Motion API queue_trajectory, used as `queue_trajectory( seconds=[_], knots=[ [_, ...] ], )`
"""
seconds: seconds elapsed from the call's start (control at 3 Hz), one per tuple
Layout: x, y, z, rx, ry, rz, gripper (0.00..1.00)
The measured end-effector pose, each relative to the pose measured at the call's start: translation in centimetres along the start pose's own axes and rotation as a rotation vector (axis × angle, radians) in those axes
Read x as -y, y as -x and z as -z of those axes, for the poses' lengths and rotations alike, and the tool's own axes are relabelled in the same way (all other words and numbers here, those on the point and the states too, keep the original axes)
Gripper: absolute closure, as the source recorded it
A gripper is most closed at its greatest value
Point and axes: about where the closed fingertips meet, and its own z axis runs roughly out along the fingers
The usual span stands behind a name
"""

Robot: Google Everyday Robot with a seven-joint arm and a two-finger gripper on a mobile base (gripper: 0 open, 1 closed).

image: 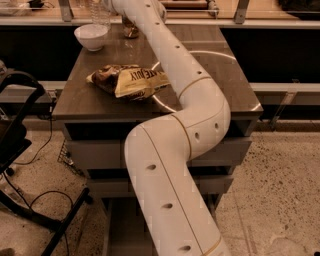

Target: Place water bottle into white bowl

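Next, my gripper lets go of the water bottle inside the white bowl (92, 32) at the far corner of the dark table.
The water bottle (101, 13), clear and ribbed, hangs upright just behind and above the white bowl (91, 36), which stands at the far left corner of the dark table (220, 75). The bottle's top is cut off by the upper edge of the view. My gripper (111, 4) is at the very top of the view, at the end of the long white arm, right beside the bottle's upper part and shut on it. The bottle's base is a little above the bowl's far rim.
A patterned drink can (131, 30) stands right of the bowl, close behind my arm. A crumpled chip bag (127, 81) lies mid-table on the left. A black chair frame (20, 125) and cables are on the floor to the left.
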Motion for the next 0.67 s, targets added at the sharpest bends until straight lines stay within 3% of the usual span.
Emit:
queue_trajectory(
  seconds=[0.67],
  knots=[
    [-3.4, -1.9, -2.2, -0.007, 0.062, -0.028, 1.00]
  ],
)
